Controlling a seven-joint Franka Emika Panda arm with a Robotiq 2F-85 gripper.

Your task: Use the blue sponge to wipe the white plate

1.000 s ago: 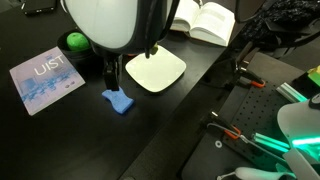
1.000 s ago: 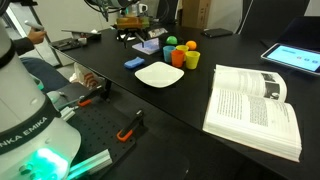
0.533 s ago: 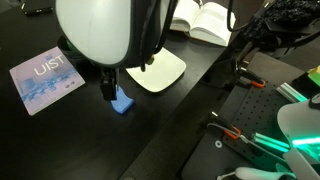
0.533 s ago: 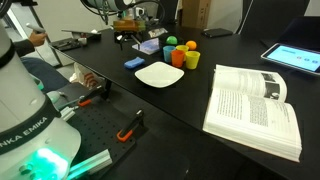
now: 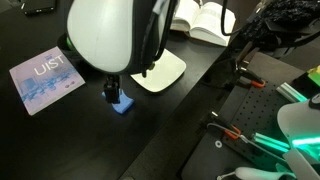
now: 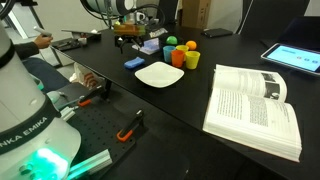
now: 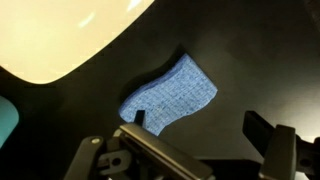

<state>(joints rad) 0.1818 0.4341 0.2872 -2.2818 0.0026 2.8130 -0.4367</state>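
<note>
The robot's gripper will next take hold of the blue sponge by its end (image 5: pixel 107 95) (image 7: pixel 132 112) nearest the pinkish-purple booklet.
The blue sponge (image 5: pixel 123 105) lies on the black table beside the white plate (image 5: pixel 165 72), and it shows in both exterior views (image 6: pixel 135 63). In the wrist view the sponge (image 7: pixel 172 94) is small with wavy edges, and the plate (image 7: pixel 60 35) fills the top left corner. My gripper (image 7: pixel 200 125) is open and low over the sponge. One finger is at the sponge's near edge and the other stands off over bare table. The arm's white housing hides part of the plate and the gripper (image 5: pixel 112 92) in an exterior view. The plate (image 6: pixel 160 74) is bare.
A pinkish-purple booklet (image 5: pixel 45 78) lies near the sponge. An open book (image 6: pixel 250 100) lies at the table's edge, and it also shows in an exterior view (image 5: pixel 205 20). Blue, orange and yellow cups (image 6: pixel 182 57) and small coloured items stand beyond the plate. A tablet (image 6: pixel 295 57) lies further off.
The arm has come down and shifted over the sponge, so the housing now hides more of the table. The sponge and plate have not moved.
</note>
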